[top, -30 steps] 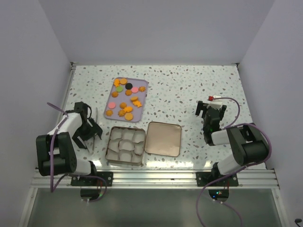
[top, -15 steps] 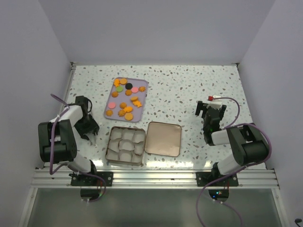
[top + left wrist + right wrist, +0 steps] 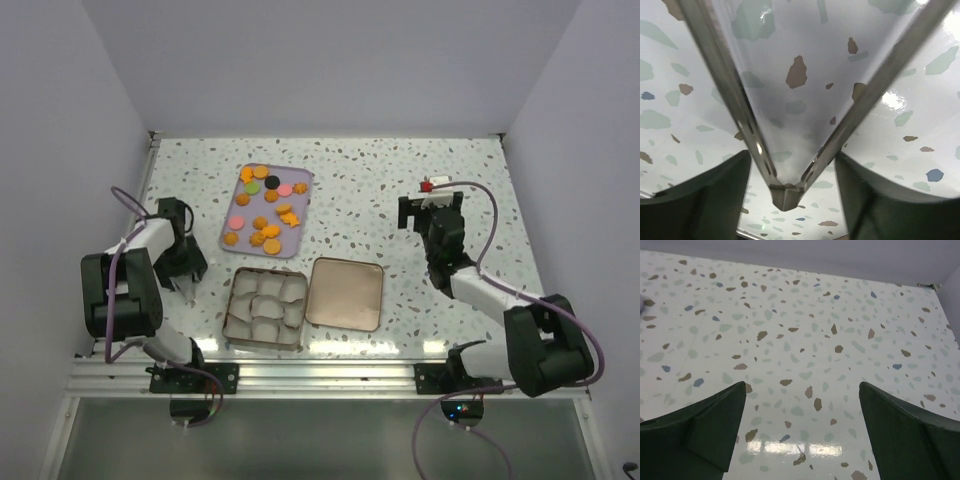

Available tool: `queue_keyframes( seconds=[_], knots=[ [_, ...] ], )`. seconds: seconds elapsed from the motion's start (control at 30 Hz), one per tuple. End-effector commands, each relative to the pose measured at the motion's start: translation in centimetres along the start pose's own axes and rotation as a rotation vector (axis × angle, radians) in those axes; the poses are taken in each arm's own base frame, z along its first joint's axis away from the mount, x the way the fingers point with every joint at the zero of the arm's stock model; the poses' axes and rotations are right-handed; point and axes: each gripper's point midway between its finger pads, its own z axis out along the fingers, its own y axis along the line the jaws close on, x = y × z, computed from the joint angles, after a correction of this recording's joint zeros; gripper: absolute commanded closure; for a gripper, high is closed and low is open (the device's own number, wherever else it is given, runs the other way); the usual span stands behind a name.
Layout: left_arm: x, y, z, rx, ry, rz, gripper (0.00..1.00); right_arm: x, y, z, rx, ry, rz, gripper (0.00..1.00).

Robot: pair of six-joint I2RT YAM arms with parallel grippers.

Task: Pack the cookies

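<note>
My left gripper is open around the joined end of the tongs while their arms spread wide, so I will close it and squeeze the tongs' arms (image 3: 744,116) together before I reach for cookies.
The cookies (image 3: 265,208), mostly orange with a few pink, green and one black, lie on a lilac tray (image 3: 306,196) at the back left. My left gripper (image 3: 187,270) is low on the table left of the tray. In its wrist view the left gripper (image 3: 792,155) is open around the joined end of metal tongs (image 3: 785,195), one finger on each side. My right gripper (image 3: 430,212) is open and empty over bare table at the right; its wrist view shows the right gripper (image 3: 802,390) holding nothing.
An open tin (image 3: 231,318) lined with white paper cups (image 3: 266,305) stands at the front, its lid (image 3: 345,293) lying just to its right. White walls close off the left, back and right sides of the table.
My left gripper shifted a little, low over the table, and began to close around the tongs. My right arm stretched out, carrying its gripper back and a little left.
</note>
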Motion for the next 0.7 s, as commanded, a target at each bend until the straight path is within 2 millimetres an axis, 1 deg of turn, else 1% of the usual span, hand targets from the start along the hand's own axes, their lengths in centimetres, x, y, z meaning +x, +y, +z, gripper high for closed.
queue_keyframes(
  seconds=[0.0, 0.03, 0.07, 0.1, 0.17, 0.2, 0.27, 0.3, 0.33, 0.37, 0.4, 0.43, 0.5, 0.53, 0.57, 0.63, 0.67],
  knots=[
    [-1.6, -0.2, 1.2, -0.009, -0.041, 0.031, 0.20, -3.4, 1.5, -1.3, -0.077, -0.032, -0.020, 0.01],
    [-1.7, -0.2, 1.3, -0.008, -0.044, 0.033, 0.17, -4.2, 1.8, -1.5, -0.095, -0.046, -0.022, 0.01],
    [-1.8, -0.2, 1.4, -0.006, -0.045, 0.039, 0.15, -4.6, 2.1, -1.9, -0.106, -0.049, -0.026, 0.01],
    [-2.0, -0.2, 1.4, -0.006, -0.049, 0.052, 0.13, -5.1, 2.3, -2.6, -0.118, -0.055, -0.026, 0.01],
    [-2.4, -0.2, 1.6, -0.018, -0.050, 0.069, 0.13, -5.6, 2.4, -3.3, -0.133, -0.061, -0.017, 0.01],
    [-2.8, -0.2, 1.6, -0.019, -0.058, 0.086, 0.13, -6.0, 2.3, -4.2, -0.141, -0.067, -0.016, 0.01],
    [-3.0, -0.2, 2.0, -0.027, -0.054, 0.099, 0.13, -6.4, 2.2, -5.1, -0.151, -0.069, -0.013, 0.01],
    [-3.1, -0.3, 2.1, -0.023, -0.057, 0.115, 0.14, -6.0, 2.0, -5.6, -0.152, -0.050, -0.018, 0.01],
    [-3.1, -0.4, 2.3, -0.018, -0.057, 0.118, 0.15, -6.8, 1.6, -6.4, -0.150, -0.076, -0.011, 0.01],
    [-3.3, -0.7, 2.5, -0.002, -0.067, 0.118, 0.16, -7.0, 1.5, -6.8, -0.152, -0.078, -0.010, 0.01],
    [-2.9, -0.7, 2.7, 0.001, -0.063, 0.131, 0.18, -6.6, 1.4, -7.3, -0.159, -0.058, -0.018, 0.01],
    [-3.2, -0.8, 2.8, 0.009, -0.073, 0.124, 0.20, -7.5, 1.1, -8.1, -0.160, -0.083, -0.012, 0.01],
    [-3.0, -1.0, 2.9, 0.026, -0.073, 0.113, 0.24, -7.4, 1.1, -9.1, -0.178, -0.068, -0.017, 0.01],
    [-3.1, -1.2, 3.0, 0.036, -0.081, 0.106, 0.24, -7.5, 1.0, -9.5, -0.181, -0.070, -0.014, 0.01],
    [-2.9, -1.5, 3.1, 0.049, -0.075, 0.104, 0.25, -8.1, 0.7, -10.2, -0.180, -0.089, 0.001, 0.01],
    [-2.5, -1.8, 3.6, 0.063, -0.059, 0.101, 0.29, -7.8, 0.6, -10.9, -0.188, -0.074, 0.006, 0.01],
    [-2.2, -2.1, 3.8, 0.077, -0.044, 0.103, 0.32, -8.4, 0.4, -11.6, -0.190, -0.096, 0.016, 0.01]
  ],
)
